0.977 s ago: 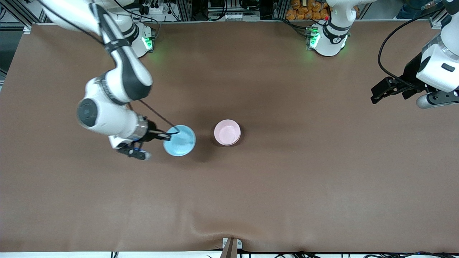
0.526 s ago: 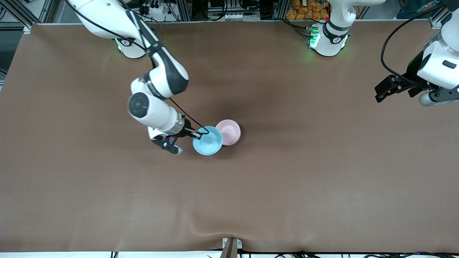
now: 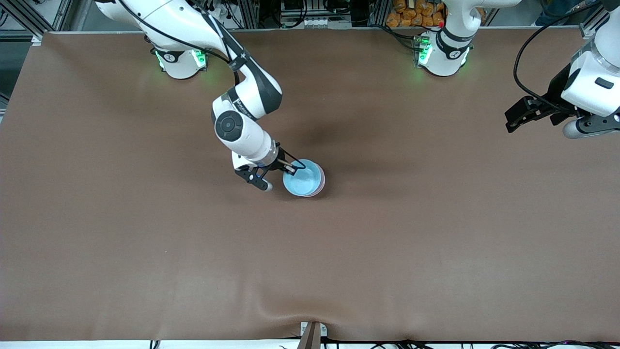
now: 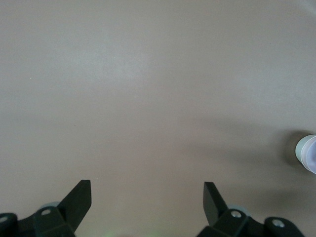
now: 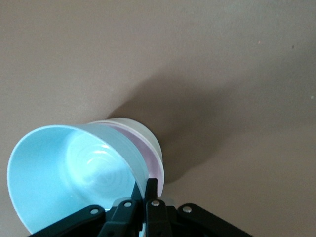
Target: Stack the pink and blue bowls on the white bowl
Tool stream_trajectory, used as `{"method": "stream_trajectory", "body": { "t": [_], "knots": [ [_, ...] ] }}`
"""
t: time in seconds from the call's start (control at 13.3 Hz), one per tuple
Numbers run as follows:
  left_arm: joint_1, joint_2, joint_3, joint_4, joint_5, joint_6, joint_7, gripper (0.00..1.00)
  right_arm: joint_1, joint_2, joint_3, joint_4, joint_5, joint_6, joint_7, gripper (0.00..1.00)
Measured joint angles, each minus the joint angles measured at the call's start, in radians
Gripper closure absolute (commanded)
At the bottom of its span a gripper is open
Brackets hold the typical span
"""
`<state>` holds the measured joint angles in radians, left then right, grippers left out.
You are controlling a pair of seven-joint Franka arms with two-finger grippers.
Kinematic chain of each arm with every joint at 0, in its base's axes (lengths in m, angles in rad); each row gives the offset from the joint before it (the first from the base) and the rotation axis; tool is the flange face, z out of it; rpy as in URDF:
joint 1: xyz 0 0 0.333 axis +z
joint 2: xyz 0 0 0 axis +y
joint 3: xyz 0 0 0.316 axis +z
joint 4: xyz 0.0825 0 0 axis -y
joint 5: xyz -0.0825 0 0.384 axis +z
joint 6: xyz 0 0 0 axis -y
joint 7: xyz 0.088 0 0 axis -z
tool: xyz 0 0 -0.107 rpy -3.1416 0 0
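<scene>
My right gripper needs to release the light blue bowl inside the pink bowl (image 3: 307,178) (image 5: 119,164), nested upright on top of the white bowl.
My right gripper (image 3: 292,169) is shut on the rim of the light blue bowl (image 3: 302,180) and holds it over the pink bowl (image 3: 320,185), of which only a thin edge shows. In the right wrist view the blue bowl (image 5: 69,173) sits tilted over the pink bowl (image 5: 153,163), which rests in the white bowl (image 5: 143,131); my right gripper (image 5: 144,190) pinches the blue rim. My left gripper (image 3: 514,118) is open and empty, waiting above the left arm's end of the table; its view (image 4: 147,191) shows only bare cloth between its fingers.
The brown table cloth (image 3: 387,242) is wrinkled at the edge nearest the front camera. The bowl stack shows small at the edge of the left wrist view (image 4: 308,153). The arm bases (image 3: 441,53) stand at the table's top edge.
My right gripper has carried the blue bowl toward the left arm's end, from beside the pink bowl to over it, now covering it. The left arm has barely shifted.
</scene>
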<state>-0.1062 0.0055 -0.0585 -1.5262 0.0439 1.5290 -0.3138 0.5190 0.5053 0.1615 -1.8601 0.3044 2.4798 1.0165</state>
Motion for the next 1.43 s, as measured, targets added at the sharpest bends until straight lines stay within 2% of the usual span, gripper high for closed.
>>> {"method": "stream_trajectory", "body": {
  "t": [0.75, 0.83, 0.9, 0.98, 1.43],
  "knots": [
    [0.0, 0.0, 0.001, -0.001, -0.003, 0.003, 0.0, 0.0, 0.021, 0.009, -0.001, -0.01, 0.001, 0.013, 0.037, 1.0],
    [0.0, 0.0, 0.002, -0.001, -0.003, 0.003, 0.0, 0.0, 0.023, 0.011, -0.001, -0.01, 0.001, 0.016, 0.037, 0.96],
    [0.0, 0.0, 0.003, -0.001, -0.003, 0.003, 0.0, 0.0, 0.026, 0.014, -0.001, -0.01, 0.001, 0.017, 0.037, 0.51],
    [0.0, 0.0, 0.004, -0.002, -0.003, 0.003, 0.0, 0.0, 0.029, 0.018, -0.001, -0.01, 0.001, 0.018, 0.038, 0.01],
    [0.002, 0.0, 0.011, -0.002, -0.003, 0.003, 0.0, 0.0, 0.033, 0.025, -0.014, 0.026, -0.001, 0.028, 0.037, 0.0]
  ]
}}
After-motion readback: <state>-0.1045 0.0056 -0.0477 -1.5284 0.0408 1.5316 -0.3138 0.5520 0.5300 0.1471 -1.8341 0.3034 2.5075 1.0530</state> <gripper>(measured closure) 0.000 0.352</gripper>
